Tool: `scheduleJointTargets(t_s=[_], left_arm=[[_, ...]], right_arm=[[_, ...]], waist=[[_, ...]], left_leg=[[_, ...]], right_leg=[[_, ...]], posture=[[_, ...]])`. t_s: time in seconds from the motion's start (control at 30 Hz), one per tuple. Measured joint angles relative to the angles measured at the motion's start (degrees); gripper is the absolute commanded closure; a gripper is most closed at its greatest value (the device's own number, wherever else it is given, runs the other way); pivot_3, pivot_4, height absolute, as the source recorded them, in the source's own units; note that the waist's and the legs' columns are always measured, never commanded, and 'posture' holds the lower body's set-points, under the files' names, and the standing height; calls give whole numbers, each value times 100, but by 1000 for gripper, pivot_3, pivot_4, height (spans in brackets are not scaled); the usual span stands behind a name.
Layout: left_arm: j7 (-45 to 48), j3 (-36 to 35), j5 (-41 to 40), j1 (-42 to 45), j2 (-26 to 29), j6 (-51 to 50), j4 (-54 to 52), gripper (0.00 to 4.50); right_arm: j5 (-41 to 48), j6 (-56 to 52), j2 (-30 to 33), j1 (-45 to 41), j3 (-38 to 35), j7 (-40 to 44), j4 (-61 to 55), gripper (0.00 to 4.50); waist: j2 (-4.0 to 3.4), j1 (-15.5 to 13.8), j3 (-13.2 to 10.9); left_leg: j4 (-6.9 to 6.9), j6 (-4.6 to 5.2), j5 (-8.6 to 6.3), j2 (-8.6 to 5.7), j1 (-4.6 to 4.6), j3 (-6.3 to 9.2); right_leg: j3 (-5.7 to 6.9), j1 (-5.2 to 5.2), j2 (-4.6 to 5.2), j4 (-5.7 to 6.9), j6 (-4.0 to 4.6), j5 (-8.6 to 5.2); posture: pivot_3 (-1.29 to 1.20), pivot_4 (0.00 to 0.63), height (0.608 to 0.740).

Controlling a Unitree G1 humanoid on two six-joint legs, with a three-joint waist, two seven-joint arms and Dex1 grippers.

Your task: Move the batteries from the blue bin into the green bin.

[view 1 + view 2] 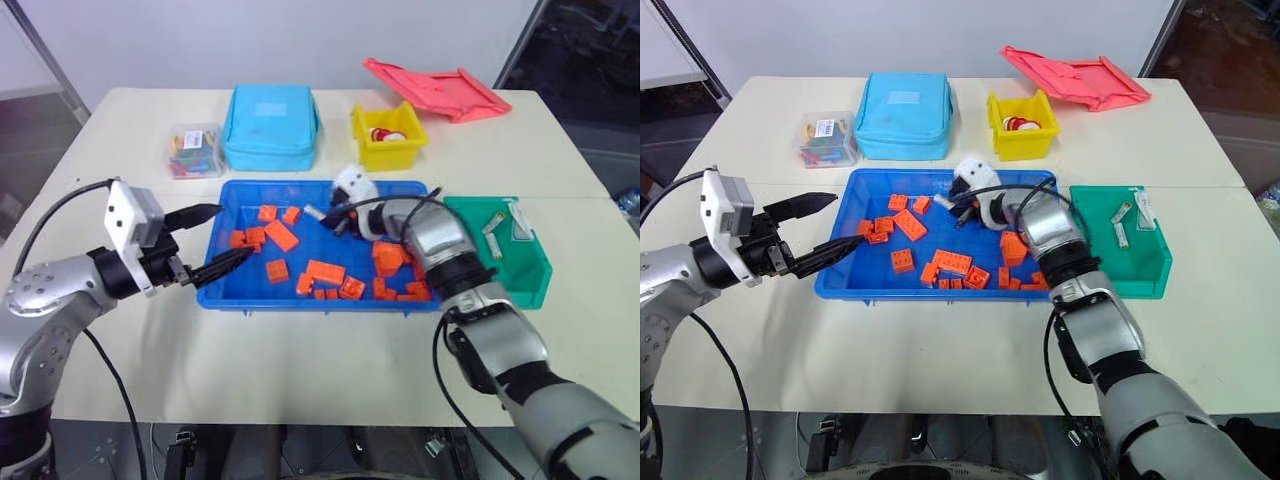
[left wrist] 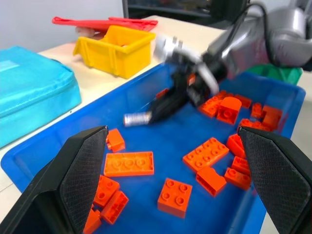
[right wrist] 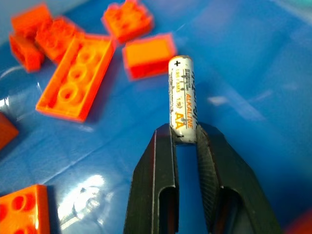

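My right gripper is to release the AA battery between the pale batteries in the green bin (image 1: 478, 250) and the blue bin.
My right gripper (image 3: 184, 135) is shut on the lower end of one AA battery (image 3: 182, 100), a white cylinder with dark print. It holds the battery (image 1: 315, 212) a little above the floor of the blue bin (image 1: 300, 303), near the bin's far side. In the green bin (image 1: 500, 265), just right of the blue one, lie two pale slim batteries (image 1: 495, 223). My left gripper (image 1: 233, 231) hangs open and holds nothing at the blue bin's left rim, pointing across it. Orange blocks (image 1: 282, 236) are scattered over the blue floor.
Behind the blue bin stand a light-blue zip case (image 1: 270, 127), a small yellow bin (image 1: 388, 138) and a clear box of coloured bits (image 1: 195, 150). A red lid (image 1: 435, 88) lies at the far right. Bare tabletop runs along the near edge.
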State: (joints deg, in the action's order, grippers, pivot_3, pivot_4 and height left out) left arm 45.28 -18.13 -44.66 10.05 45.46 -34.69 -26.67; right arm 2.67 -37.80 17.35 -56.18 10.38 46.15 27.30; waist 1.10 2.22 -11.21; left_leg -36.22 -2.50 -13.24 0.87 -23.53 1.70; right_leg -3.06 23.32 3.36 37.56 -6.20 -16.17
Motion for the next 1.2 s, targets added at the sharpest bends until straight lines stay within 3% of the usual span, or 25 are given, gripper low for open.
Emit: scheduleJointTargets(t_s=[0.27,0.57,0.67,0.87,1.13,1.17,1.2], left_arm=[[637,791,180,1295,-277,181,1075,0],[1704,1721,737,2454,-731,599,2353,0],[2066,1930,914,2757,-856,764,2658,0],[2451,2112,1169,2942,-1012,947,3003,0],[2434,2113,1302,2930,-1064,1032,3017,0],[2409,2097,1302,2912,-1062,1032,2992,0],[2358,2070,1302,2894,-1061,1031,2981,0]], right_arm=[[742,-1934,1818,-249,-907,272,-2432,4478],[1411,-3194,3892,1183,-1659,643,-3589,4478],[1602,-3281,4254,1758,-1977,720,-3748,4478],[1854,-3154,4392,2726,-2274,715,-3935,4478],[1917,-2745,4136,2829,-2292,312,-3704,377],[1958,-2755,4080,2712,-2287,259,-3692,52],[2002,-2759,4039,2573,-2286,211,-3677,52]], waist=[[2,-14,1],[2,-5,0],[2,30,0],[1,20,-1],[1,32,-1],[0,33,-1],[0,30,-1]], left_leg=[[5,1,-1,-1,-2,-1],[2,2,-1,-1,-4,-4],[1,3,-1,1,-2,-7],[-2,3,-1,5,-1,-6],[-4,3,-1,5,-1,-6],[-3,3,-1,5,-1,-6],[-3,3,-1,5,-1,-4]], right_leg=[[2,-1,0,-9,0,0],[1,-3,-1,-16,-1,-1],[-2,-3,-4,-15,-2,0],[-5,-4,-10,-13,-2,0],[-6,-3,-9,-11,-3,0],[-6,-3,-9,-10,-3,0],[-6,-2,-9,-9,-2,0]], posture=[[0,150,740],[0,150,740],[0,150,740],[0,150,740],[0,150,740],[0,150,740],[0,150,740]])
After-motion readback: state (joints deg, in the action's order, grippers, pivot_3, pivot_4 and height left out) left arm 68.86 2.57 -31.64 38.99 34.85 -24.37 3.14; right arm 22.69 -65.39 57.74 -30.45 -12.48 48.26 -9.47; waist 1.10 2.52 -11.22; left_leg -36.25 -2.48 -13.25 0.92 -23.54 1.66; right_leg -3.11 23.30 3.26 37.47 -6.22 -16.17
